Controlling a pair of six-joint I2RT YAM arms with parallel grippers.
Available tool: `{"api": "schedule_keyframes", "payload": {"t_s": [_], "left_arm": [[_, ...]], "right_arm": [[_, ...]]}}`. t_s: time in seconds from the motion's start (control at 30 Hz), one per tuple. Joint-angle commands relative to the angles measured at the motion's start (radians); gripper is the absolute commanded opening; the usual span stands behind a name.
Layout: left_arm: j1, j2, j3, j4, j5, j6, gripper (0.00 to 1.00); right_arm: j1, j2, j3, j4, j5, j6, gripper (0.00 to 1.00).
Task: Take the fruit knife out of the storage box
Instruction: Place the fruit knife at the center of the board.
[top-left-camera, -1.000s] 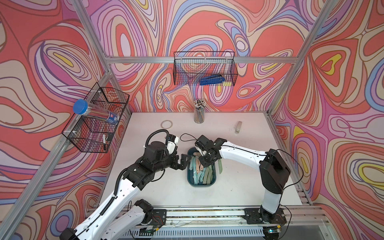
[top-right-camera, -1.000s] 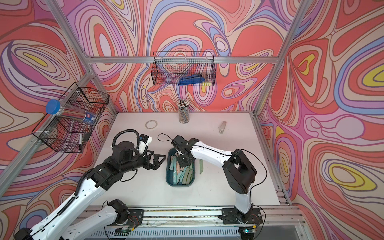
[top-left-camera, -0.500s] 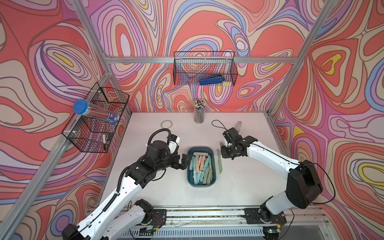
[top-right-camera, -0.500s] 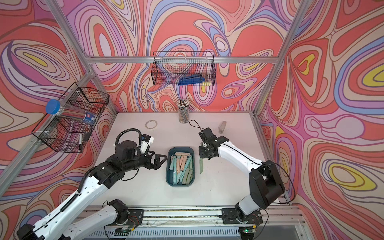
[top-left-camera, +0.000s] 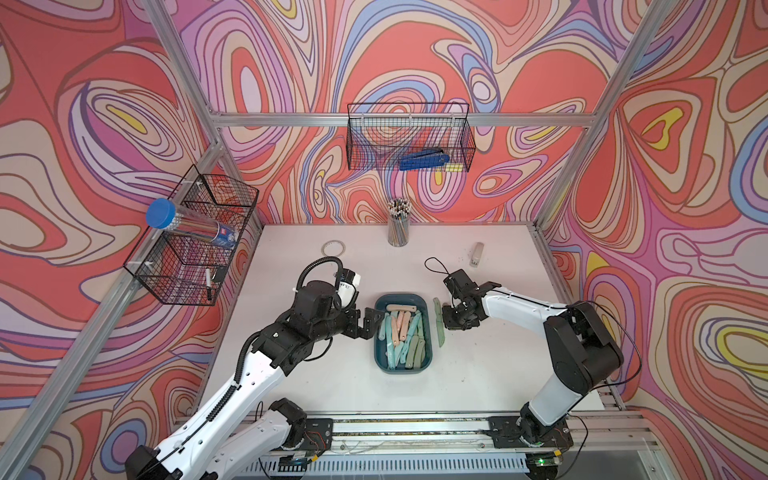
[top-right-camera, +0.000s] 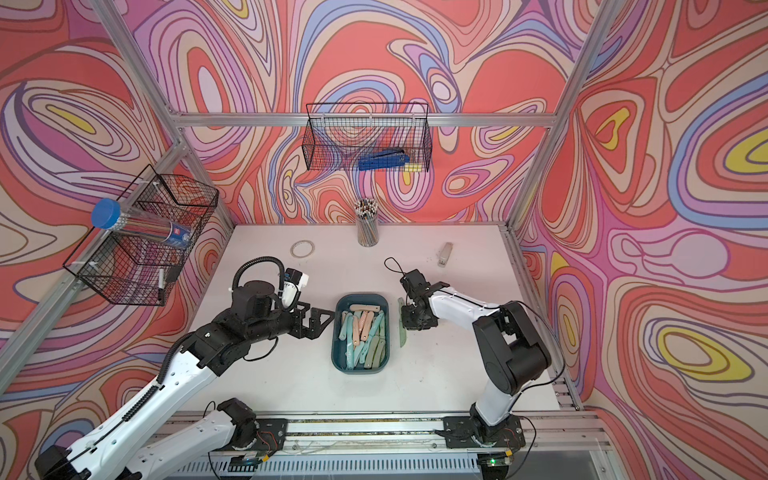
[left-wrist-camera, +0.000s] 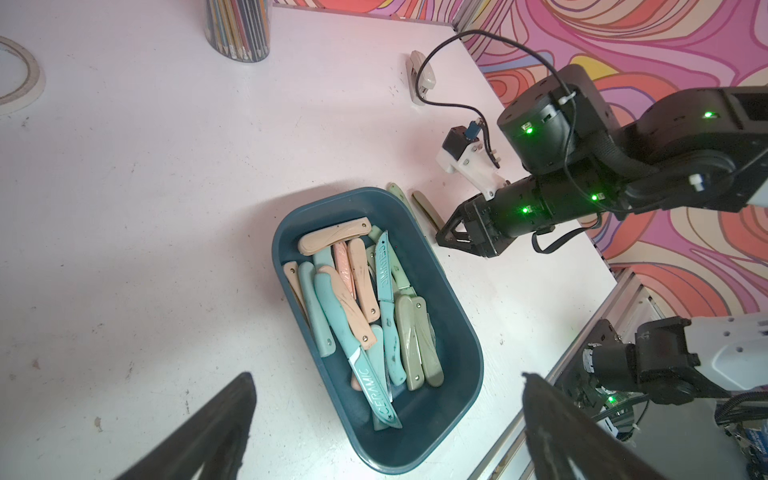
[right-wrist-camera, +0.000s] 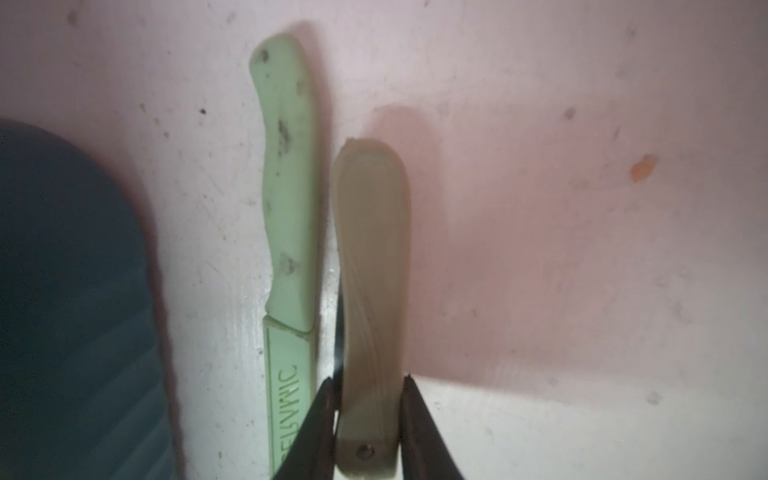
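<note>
The olive folded fruit knife will go from my right gripper down on the table (top-left-camera: 447, 319) (right-wrist-camera: 359, 284), close beside the light green open knife.
The dark teal storage box (top-left-camera: 419, 296) (top-right-camera: 360, 296) (left-wrist-camera: 419, 419) sits mid-table with several folded and open fruit knives (left-wrist-camera: 361, 282) in it. My right gripper (top-left-camera: 446, 319) (top-right-camera: 409, 319) (right-wrist-camera: 368, 380) hangs low just right of the box, shut on an olive folded fruit knife (right-wrist-camera: 370, 249) (left-wrist-camera: 426, 210) near its pivot end. Beside it a light green open knife (right-wrist-camera: 286, 187) (top-left-camera: 439, 330) lies on the table. My left gripper (top-left-camera: 371, 323) (top-right-camera: 322, 320) (left-wrist-camera: 386, 376) is open and empty, at the box's left side.
At the back of the table stand a pencil cup (top-left-camera: 398, 224), a tape ring (top-left-camera: 333, 248) and a small stapler (top-left-camera: 477, 254). Black wire baskets hang on the back wall (top-left-camera: 409, 141) and the left wall (top-left-camera: 195, 237).
My right gripper has left the box with the olive knife, swung out to the right, then come down beside the green knife. The left arm has stayed put.
</note>
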Motion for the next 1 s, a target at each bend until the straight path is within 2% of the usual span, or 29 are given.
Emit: {"api": "schedule_keyframes", "payload": {"t_s": [0.0, 0.97], "left_arm": [[-0.004, -0.001, 0.0, 0.001, 0.006, 0.004, 1.0], [-0.004, -0.007, -0.001, -0.003, -0.009, 0.005, 1.0]], "right_arm": [[-0.003, 0.021, -0.01, 0.039, -0.025, 0.013, 0.18], [-0.004, 0.014, -0.001, 0.018, 0.001, 0.019, 0.29]]}}
